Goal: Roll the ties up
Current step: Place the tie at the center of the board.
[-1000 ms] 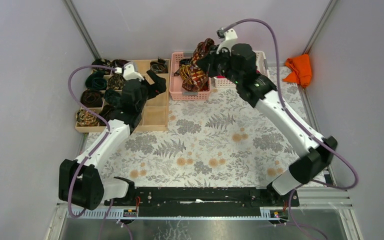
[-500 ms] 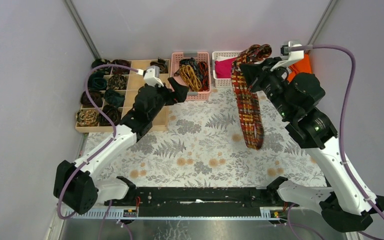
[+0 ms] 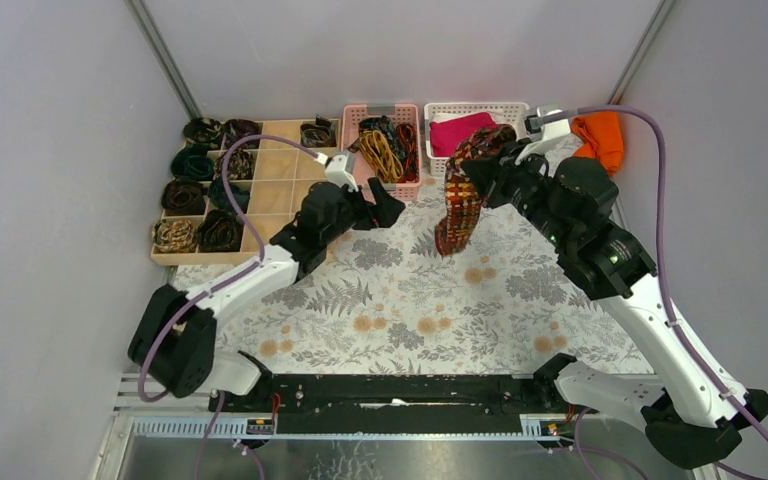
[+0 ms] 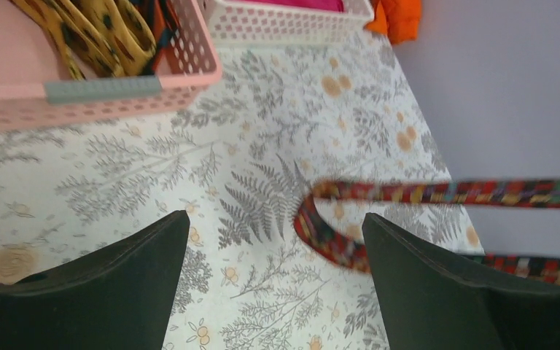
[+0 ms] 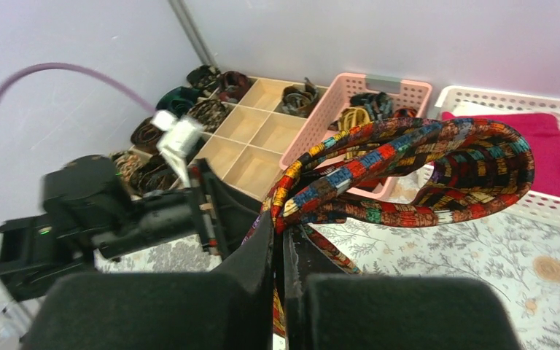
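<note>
My left gripper is to close on the lower fold (image 3: 446, 246) (image 4: 307, 216) of the hanging patterned tie, below the part of the tie that my right gripper is holding.
A red-orange-and-dark patterned tie (image 3: 457, 205) hangs folded over above the table's back middle, its lower end dangling toward the floral cloth. My right gripper (image 3: 472, 170) is shut on it near the fold; the right wrist view shows the tie (image 5: 408, 157) looping out from the closed jaws of the right gripper (image 5: 281, 237). My left gripper (image 3: 388, 207) is open just left of the hanging tie, nothing between its fingers. Through the left gripper (image 4: 273, 244) I see the tie's loop (image 4: 328, 237) near the right finger. More loose ties (image 3: 385, 148) lie in the pink basket (image 3: 351, 150).
A wooden compartment tray (image 3: 295, 170) at the back left holds several rolled ties. A white basket (image 3: 440, 110) contains a magenta cloth (image 3: 460, 130). An orange cloth (image 3: 600, 138) lies at the back right corner. Grey walls close in both sides.
The right arm lifted the tie out of the pink basket, swung it right, then brought it back left. The left arm moved right from the wooden tray toward the tie.
</note>
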Controlling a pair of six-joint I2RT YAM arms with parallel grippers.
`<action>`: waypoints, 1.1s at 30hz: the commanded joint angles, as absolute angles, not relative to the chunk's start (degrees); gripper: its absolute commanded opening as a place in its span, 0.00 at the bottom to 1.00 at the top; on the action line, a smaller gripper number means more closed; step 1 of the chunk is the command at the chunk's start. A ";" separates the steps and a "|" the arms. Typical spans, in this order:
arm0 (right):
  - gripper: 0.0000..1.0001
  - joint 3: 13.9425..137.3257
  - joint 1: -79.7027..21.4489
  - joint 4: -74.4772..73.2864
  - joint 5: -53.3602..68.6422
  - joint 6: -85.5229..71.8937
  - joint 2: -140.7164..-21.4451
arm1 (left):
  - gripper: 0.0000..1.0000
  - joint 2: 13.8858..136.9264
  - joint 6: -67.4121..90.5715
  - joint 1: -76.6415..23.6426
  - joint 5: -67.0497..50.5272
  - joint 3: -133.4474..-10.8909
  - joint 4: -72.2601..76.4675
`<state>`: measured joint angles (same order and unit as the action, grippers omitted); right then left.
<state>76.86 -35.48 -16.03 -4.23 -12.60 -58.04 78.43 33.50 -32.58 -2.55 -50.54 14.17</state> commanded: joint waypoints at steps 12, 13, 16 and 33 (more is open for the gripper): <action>0.00 85.72 -35.68 -10.55 10.18 -6.27 -64.39 | 0.96 108.96 67.49 -23.10 -47.97 -54.36 59.22; 0.00 85.70 -35.68 -10.37 10.60 -6.52 -64.42 | 0.98 110.68 70.25 -23.10 -49.00 -54.70 62.15; 0.00 85.52 -35.68 -9.16 12.84 -7.30 -64.80 | 0.98 114.89 78.87 -23.78 -52.95 -56.05 72.71; 0.00 90.18 -35.72 -4.87 19.28 -9.23 -71.10 | 0.99 119.84 69.88 -30.29 -65.51 -55.89 90.79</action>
